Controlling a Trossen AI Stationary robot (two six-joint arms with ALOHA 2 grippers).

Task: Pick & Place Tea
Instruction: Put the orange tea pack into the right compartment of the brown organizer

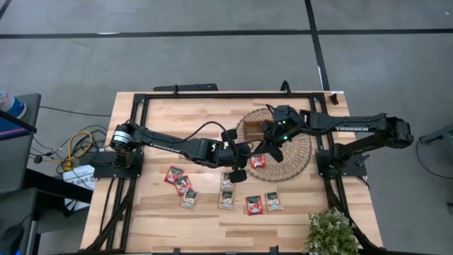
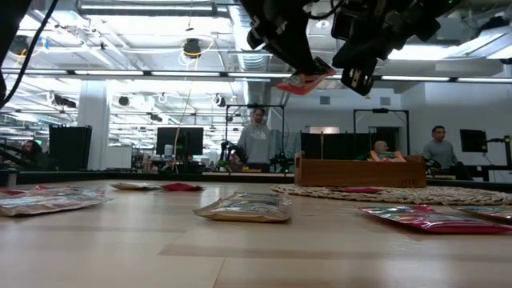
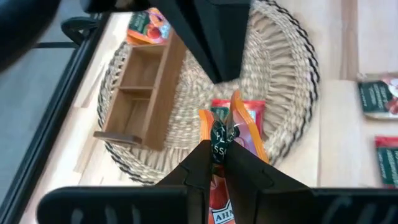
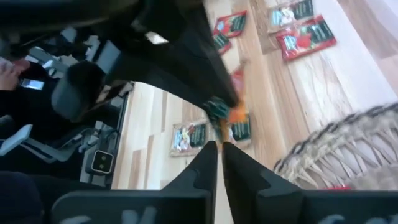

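Observation:
I need to open my right gripper, which is shut short of the held sachet's loose end, reach further and pinch that end (image 3: pixel 244 124) before my left gripper opens.
One red tea sachet (image 2: pixel 308 82) hangs high above the table between my two grippers, over the near left part of the round wicker mat (image 1: pixel 294 152). My left gripper (image 3: pixel 216 152) is shut on it; my right gripper (image 4: pixel 217 148) nears it from the opposite side, fingers shut, not yet touching it. A second red sachet (image 1: pixel 257 161) lies flat on the mat. Several more sachets (image 1: pixel 226 200) lie flat on the table's near half. The wooden tray (image 1: pixel 253 129) stands on the mat's far left part. My left gripper pinches the sachet between its two fingers, slanting down from the table's left. The sachet passes edge-on between the fingers; its orange-rimmed free end (image 3: pixel 245 134) sticks out past the fingertips, bowed, clear of the mat. My right gripper has its shut fingertips just short of the sachet's free end (image 4: pixel 219 127), slanting down from the table's right.
A sachet (image 3: pixel 146 25) sticks out of the tray's end compartment. A potted plant (image 1: pixel 331 230) stands at the near right corner. A black frame (image 1: pixel 141 106) runs around the table. People sit and stand in the room beyond the table's far edge.

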